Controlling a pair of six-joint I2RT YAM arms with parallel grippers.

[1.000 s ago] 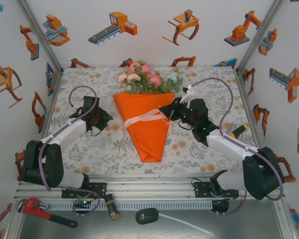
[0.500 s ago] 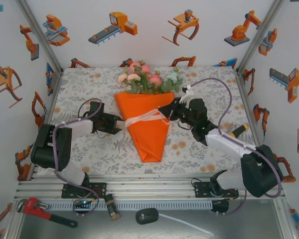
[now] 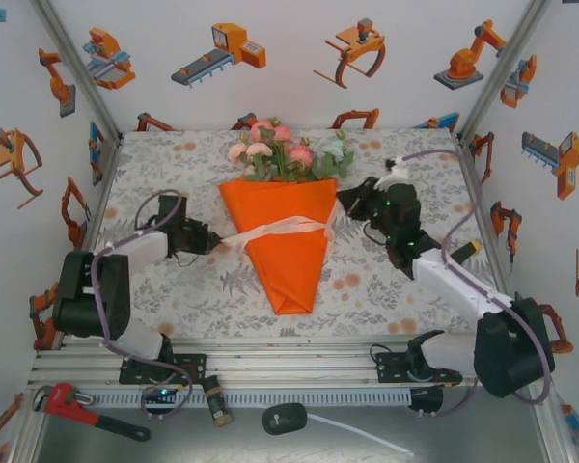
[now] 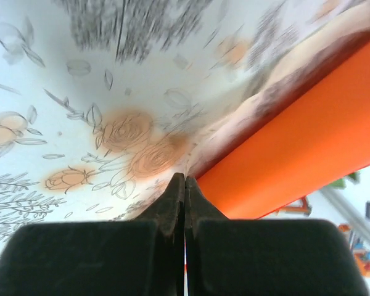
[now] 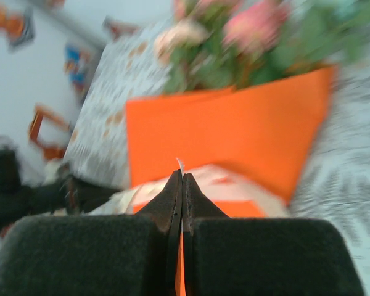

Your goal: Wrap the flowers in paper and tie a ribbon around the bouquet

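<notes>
The robot's left gripper needs to put the ribbon's end down on the flowered tablecloth [image 3: 160, 251] under the arm behind it and let go.
The bouquet lies mid-table: an orange paper [image 3: 282, 246] cone with its tip toward me, and pink and cream flowers [image 3: 288, 154] at its wide far end. The cream ribbon [image 3: 275, 230] runs stretched across the cone's middle. My left gripper [image 3: 208, 238] is shut on the ribbon's left end just off the cone's left edge. My right gripper [image 3: 345, 204] is shut on the right end beside the cone's upper right corner. In the left wrist view the shut gripper [image 4: 185, 179] faces the paper [image 4: 308, 142], with the ribbon [image 4: 308, 55] blurred. In the right wrist view the gripper [image 5: 182, 176] pinches the ribbon [image 5: 234, 182] before the flowers [image 5: 246, 37].
White enclosure walls with aluminium posts [image 3: 487, 72] ring the flowered tablecloth [image 3: 174, 289]. On the metal shelf in front of the arm bases lie a red pipe wrench [image 3: 82, 410] and a black plug [image 3: 285, 418] with a white cable.
My left gripper reached to the cone's left edge, shut on the ribbon's loose end and drew back left. My right gripper moved right and away, pulling the ribbon straight across the cone.
</notes>
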